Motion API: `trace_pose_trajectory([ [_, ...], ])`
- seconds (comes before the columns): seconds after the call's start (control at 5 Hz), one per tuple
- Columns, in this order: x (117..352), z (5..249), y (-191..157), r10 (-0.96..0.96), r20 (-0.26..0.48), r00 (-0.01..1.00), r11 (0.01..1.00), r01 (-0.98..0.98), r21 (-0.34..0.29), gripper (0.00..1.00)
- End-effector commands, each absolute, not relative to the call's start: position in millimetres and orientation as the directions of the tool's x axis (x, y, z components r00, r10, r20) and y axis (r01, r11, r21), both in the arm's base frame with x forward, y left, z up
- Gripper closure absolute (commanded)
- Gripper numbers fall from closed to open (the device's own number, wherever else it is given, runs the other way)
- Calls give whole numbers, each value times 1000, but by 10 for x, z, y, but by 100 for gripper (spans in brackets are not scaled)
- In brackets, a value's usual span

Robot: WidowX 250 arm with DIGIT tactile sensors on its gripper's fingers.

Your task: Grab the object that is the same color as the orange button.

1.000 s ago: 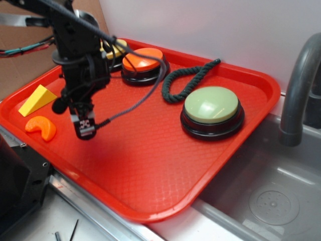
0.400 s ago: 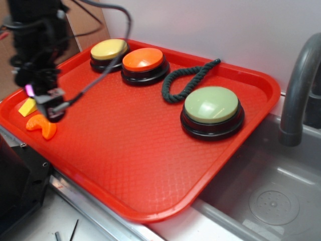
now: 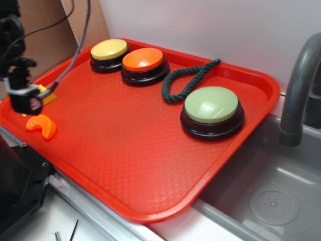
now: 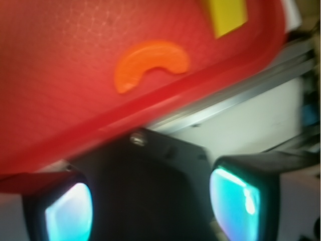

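Note:
Next, I move my gripper to the middle of the orange crescent [image 3: 45,122] [image 4: 146,54] near the yellow wedge and close it there, across the crescent's inner and outer curves.
The object, a small glossy orange crescent [image 3: 41,125], lies on the red tray [image 3: 150,165] near its left front rim. In the wrist view the crescent [image 4: 150,63] sits well ahead of the fingers, just inside the tray's rim [image 4: 125,120]. My gripper [image 3: 24,103] hangs over the tray's left edge, slightly above and behind the crescent and apart from it. In the wrist view the gripper [image 4: 150,206] is open, with only a black block beyond the tray showing in the wide gap. The orange button [image 3: 143,60] stands at the tray's back.
A yellow wedge [image 3: 49,95] lies partly behind the gripper. A yellow button [image 3: 109,49], a pale green button [image 3: 211,105] and a dark green rope [image 3: 188,80] share the tray. A grey tap [image 3: 298,85] and sink [image 3: 271,201] are at the right. A black block [image 3: 15,186] sits below the tray's left edge.
The gripper has swung left from over the tray's left-middle part to its left edge, passing the crescent. The crescent and the other things have not moved.

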State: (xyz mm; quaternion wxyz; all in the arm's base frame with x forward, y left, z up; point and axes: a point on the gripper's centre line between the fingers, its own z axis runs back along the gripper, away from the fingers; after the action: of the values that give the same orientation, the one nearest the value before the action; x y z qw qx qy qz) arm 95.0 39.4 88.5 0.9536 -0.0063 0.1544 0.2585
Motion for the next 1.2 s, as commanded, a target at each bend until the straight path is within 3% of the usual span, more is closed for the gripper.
trace_pose_trajectory([
  [0.0,1273,849,441,726,-143,673,688,-704,176,0],
  [0.6,1273,849,441,726,-143,673,688,-704,176,0],
  [0.8,1327,809,496,775,-89,625,631,-761,149,0],
  [1.0,1404,694,540,808,-49,587,586,-790,180,0],
])
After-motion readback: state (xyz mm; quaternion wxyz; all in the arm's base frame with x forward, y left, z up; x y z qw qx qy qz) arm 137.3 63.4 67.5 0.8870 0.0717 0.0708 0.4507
